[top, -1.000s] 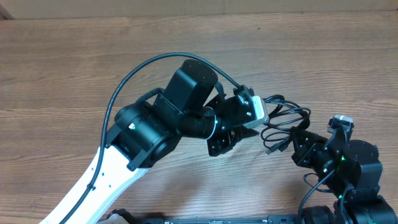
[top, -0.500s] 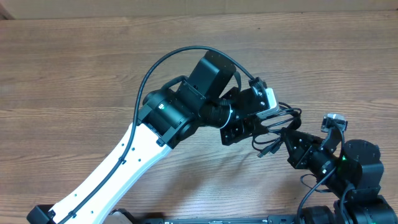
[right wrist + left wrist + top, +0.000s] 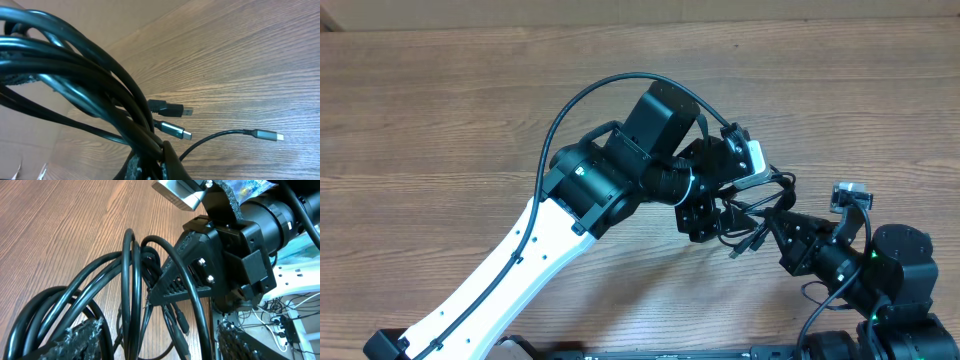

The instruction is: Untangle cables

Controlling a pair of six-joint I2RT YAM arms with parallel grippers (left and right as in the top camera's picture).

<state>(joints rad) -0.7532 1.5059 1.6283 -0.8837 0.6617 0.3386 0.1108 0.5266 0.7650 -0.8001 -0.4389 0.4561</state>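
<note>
The robot's right gripper pinches the bundle where the loops gather, so the left gripper should close on the loose loops (image 3: 131, 287) before the right gripper opens.
The cables (image 3: 761, 204) are a tangled bundle of thin black cords hanging between my two grippers, right of the table's centre. My left gripper (image 3: 717, 216) is open. In the left wrist view its foam-padded fingers (image 3: 79, 339) stand wide apart, and several cable loops (image 3: 131, 285) run loosely through the gap of the left gripper (image 3: 162, 347). My right gripper (image 3: 772, 229) is shut on the cables, its fingertips (image 3: 167, 162) pinching the bundle (image 3: 85, 82). Three plug ends (image 3: 176, 131) dangle free above the wood. The right gripper (image 3: 182, 277) also shows in the left wrist view, just beyond the loops.
The wooden table (image 3: 440, 120) stretches left and back. The left arm's thick black lead (image 3: 582, 98) arches over its white link (image 3: 495, 285). The right arm's base (image 3: 895, 265) sits at the near right corner. Off the table edge lie a power strip and floor wires (image 3: 295, 277).
My left arm swung right and further from the front edge, and its open jaws came around the cables. My right gripper, still shut on the bundle, shifted slightly left.
</note>
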